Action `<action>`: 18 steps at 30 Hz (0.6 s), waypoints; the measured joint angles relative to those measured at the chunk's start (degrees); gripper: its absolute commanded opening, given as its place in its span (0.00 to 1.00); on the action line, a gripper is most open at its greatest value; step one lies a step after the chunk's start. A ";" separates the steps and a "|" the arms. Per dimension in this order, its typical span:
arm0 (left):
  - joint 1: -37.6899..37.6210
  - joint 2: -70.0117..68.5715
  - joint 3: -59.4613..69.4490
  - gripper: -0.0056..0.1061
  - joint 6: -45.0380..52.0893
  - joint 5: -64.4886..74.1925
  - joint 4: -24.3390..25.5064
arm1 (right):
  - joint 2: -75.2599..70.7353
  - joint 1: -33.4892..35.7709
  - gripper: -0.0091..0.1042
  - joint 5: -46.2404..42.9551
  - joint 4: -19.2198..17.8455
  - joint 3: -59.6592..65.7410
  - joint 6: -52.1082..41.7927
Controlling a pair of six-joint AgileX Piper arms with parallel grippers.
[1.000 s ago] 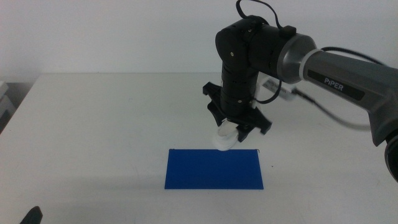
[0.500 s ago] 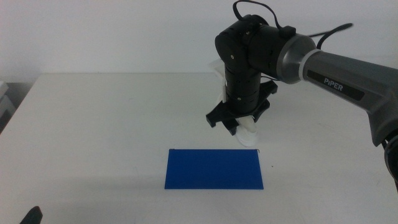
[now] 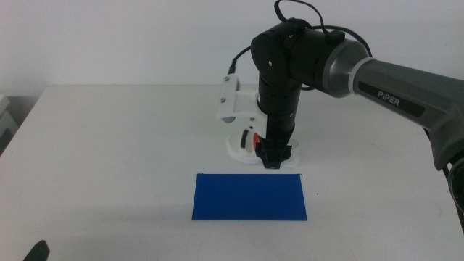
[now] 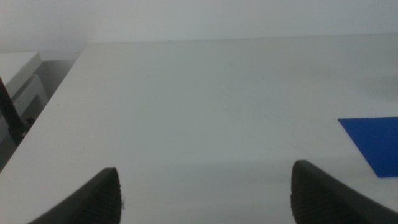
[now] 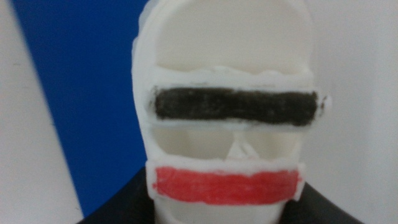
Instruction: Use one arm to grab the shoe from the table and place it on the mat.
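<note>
My right gripper will release the shoe on the middle of the dark blue mat [image 3: 246,191], a little nearer the mat's far edge.
My right gripper [image 3: 274,154] is shut on the shoe [image 3: 243,142], a white sandal with black and red straps, and points straight down. The shoe hangs low just behind the far edge of the dark blue mat [image 3: 250,197], sticking out to the left of the jaws. In the right wrist view the shoe [image 5: 227,112] fills the picture, one black strap above the red one, with the mat [image 5: 81,93] beneath and beside it. Dark jaws hug its near end at my right gripper [image 5: 224,214]. My left gripper [image 4: 205,199] stands open over bare table [image 4: 186,112], the mat's corner [image 4: 373,143] off to one side.
The white table [image 3: 109,145] spreads wide on the mat's left and front. Cables trail behind the right arm [image 3: 391,87]. A tip of the waiting left gripper [image 3: 38,251] peeks in at the bottom left edge. A pale shelf [image 4: 18,74] stands beyond the table's edge.
The right wrist has twisted over the last second, swinging the held shoe from the gripper's right to its left. The gripper has stayed at the same height, still behind the mat.
</note>
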 measured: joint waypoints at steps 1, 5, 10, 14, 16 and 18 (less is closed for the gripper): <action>0.00 0.00 0.00 0.89 0.00 0.00 0.00 | 0.03 0.00 0.05 0.02 1.25 0.00 -1.76; 0.00 0.00 0.00 0.89 0.00 0.00 0.00 | 0.03 0.00 0.05 0.07 7.16 0.00 -4.63; 0.00 0.00 0.00 0.89 0.00 0.00 0.00 | 1.05 0.60 0.05 0.07 9.43 -0.05 -7.09; 0.00 0.00 0.00 0.89 0.00 0.00 0.00 | 2.79 1.44 0.05 0.07 8.92 -0.05 -7.53; 0.00 0.00 0.00 0.89 0.00 0.00 0.00 | 3.55 1.72 0.05 0.07 8.68 -0.05 -7.53; 0.00 0.00 0.00 0.89 0.00 0.00 0.00 | 4.34 1.83 0.05 0.01 8.63 -0.05 -7.53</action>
